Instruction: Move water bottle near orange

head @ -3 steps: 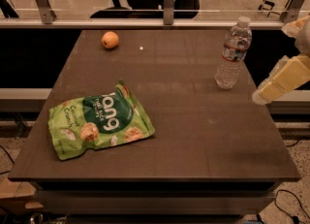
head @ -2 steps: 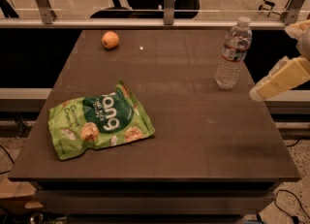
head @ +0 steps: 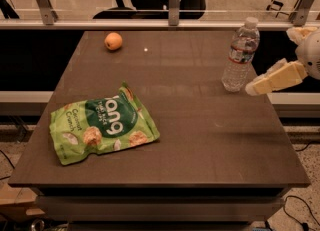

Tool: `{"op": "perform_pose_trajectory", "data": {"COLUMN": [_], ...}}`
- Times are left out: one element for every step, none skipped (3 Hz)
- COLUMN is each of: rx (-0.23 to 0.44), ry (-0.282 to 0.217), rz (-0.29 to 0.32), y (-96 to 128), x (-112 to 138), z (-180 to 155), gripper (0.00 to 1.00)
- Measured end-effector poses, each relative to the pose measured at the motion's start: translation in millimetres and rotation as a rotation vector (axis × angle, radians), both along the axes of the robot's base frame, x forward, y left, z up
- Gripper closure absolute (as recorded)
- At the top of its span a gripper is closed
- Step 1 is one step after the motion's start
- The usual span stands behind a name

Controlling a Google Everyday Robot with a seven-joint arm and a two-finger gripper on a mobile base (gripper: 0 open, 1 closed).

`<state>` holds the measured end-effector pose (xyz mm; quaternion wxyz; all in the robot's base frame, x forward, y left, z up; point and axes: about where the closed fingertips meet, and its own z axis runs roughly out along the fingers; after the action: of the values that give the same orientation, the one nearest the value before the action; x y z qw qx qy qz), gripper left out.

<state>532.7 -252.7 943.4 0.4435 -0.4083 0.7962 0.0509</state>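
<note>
The robot's gripper should close around the middle of the water bottle (head: 239,58), close to the bottom edge of the label.
The water bottle (head: 240,55), clear and ribbed with a white cap and a red, white and blue label, stands upright near the table's right edge. The orange (head: 113,41) lies at the far left of the table top, well apart from the bottle. My gripper (head: 272,61) is at the right edge of the view, just right of the bottle and not touching it. Its cream fingers are spread open and empty; the lower finger (head: 274,78) points at the bottle's base.
A green snack bag (head: 102,124) lies flat at the front left of the dark table (head: 200,140). A metal rail with glass panels (head: 170,10) runs behind the table, with an office chair beyond it.
My gripper has edged slightly left towards the bottle. The bottle, orange and bag have not moved.
</note>
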Motion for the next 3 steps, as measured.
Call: {"op": "perform_pose_trajectory", "data": {"rx": [0.061,0.112,0.167], "ry": [-0.047,-0.074,-0.091], "rz": [0.005,0.015,0.022], "y": [2,7,10], "x": [18,32,43], "z": [-4,-11,-21], "gripper": [0.0,0.0,0.0]}}
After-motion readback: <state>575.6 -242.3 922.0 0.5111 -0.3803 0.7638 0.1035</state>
